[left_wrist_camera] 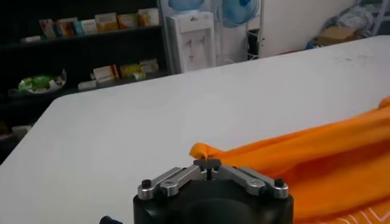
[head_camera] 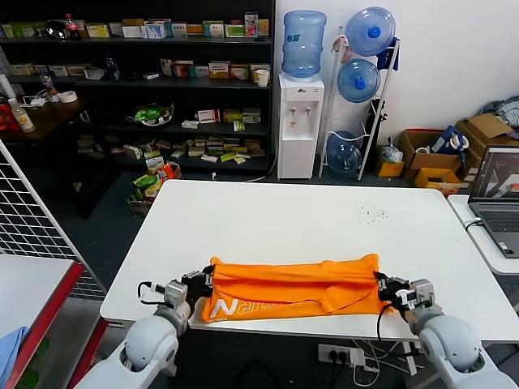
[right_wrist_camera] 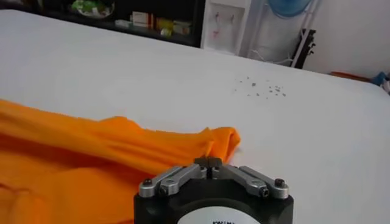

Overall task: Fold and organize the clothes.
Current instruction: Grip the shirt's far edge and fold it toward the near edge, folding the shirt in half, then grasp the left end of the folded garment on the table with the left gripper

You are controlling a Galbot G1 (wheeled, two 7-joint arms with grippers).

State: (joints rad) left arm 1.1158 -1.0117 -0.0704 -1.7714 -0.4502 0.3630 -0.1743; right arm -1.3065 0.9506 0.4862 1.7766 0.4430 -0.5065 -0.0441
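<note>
Left gripper pinches only the orange T-shirt's far corner, so it should open and grab the T-shirt's layered end nearer its middle (head_camera: 212, 297) before folding it shorter.
The orange T-shirt (head_camera: 292, 288) lies as a long, narrow folded band across the near part of the white table (head_camera: 308, 219). White lettering (head_camera: 235, 308) shows on its front left part. My left gripper (head_camera: 204, 281) is at the shirt's left end, shut on a pinch of the fabric. In the left wrist view the gripper (left_wrist_camera: 208, 163) holds the shirt's (left_wrist_camera: 317, 164) pointed corner. My right gripper (head_camera: 383, 285) is at the right end, shut on the shirt's edge. The right wrist view shows this gripper (right_wrist_camera: 209, 162) and the shirt (right_wrist_camera: 91, 152).
Small dark specks (head_camera: 373, 215) lie on the table's far right. A laptop (head_camera: 499, 190) stands on a side table at the right. A wire grid (head_camera: 32, 219) and a light blue cloth (head_camera: 8, 344) are at the left. Shelves and a water dispenser (head_camera: 300, 121) stand behind.
</note>
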